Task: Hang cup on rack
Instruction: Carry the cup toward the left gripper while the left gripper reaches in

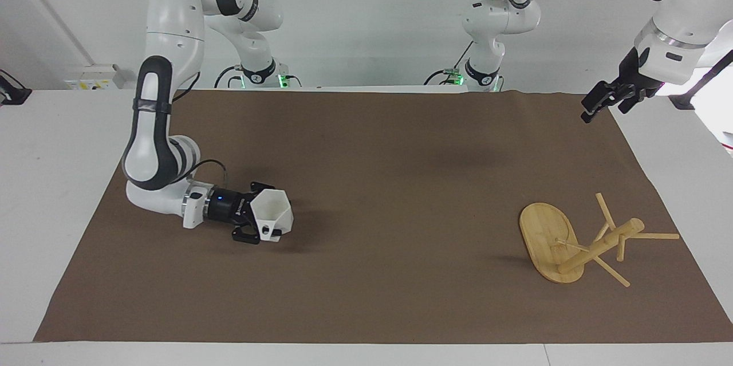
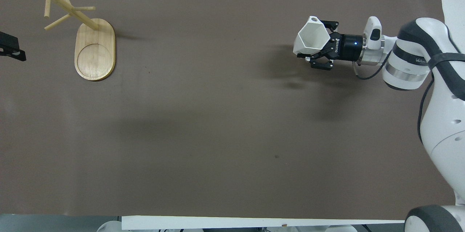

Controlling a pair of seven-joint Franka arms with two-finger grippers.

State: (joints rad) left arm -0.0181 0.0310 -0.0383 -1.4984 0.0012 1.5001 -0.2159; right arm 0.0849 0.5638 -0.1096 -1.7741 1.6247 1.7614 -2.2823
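My right gripper should hand the white faceted cup over to my left gripper and let go of it over the mat nearer the bamboo rack point(image 2: 195, 59).
The white faceted cup point(image 1: 274, 214) is held in my right gripper point(image 1: 259, 218), which is shut on it a little above the brown mat, over the right arm's end of the table. In the overhead view the cup point(image 2: 311, 37) lies tipped with its mouth showing, and the right gripper point(image 2: 316, 45) clasps its wall. The bamboo rack point(image 1: 595, 247) stands on its oval base point(image 1: 544, 231) at the left arm's end of the table; it also shows in the overhead view point(image 2: 95, 48). My left gripper point(image 1: 601, 101) hangs in the air over the mat's edge at that end, apart from the rack.
A brown mat point(image 1: 378, 183) covers the table between the cup and the rack. The left gripper point(image 2: 11, 47) shows at the edge of the overhead view, beside the rack's base.
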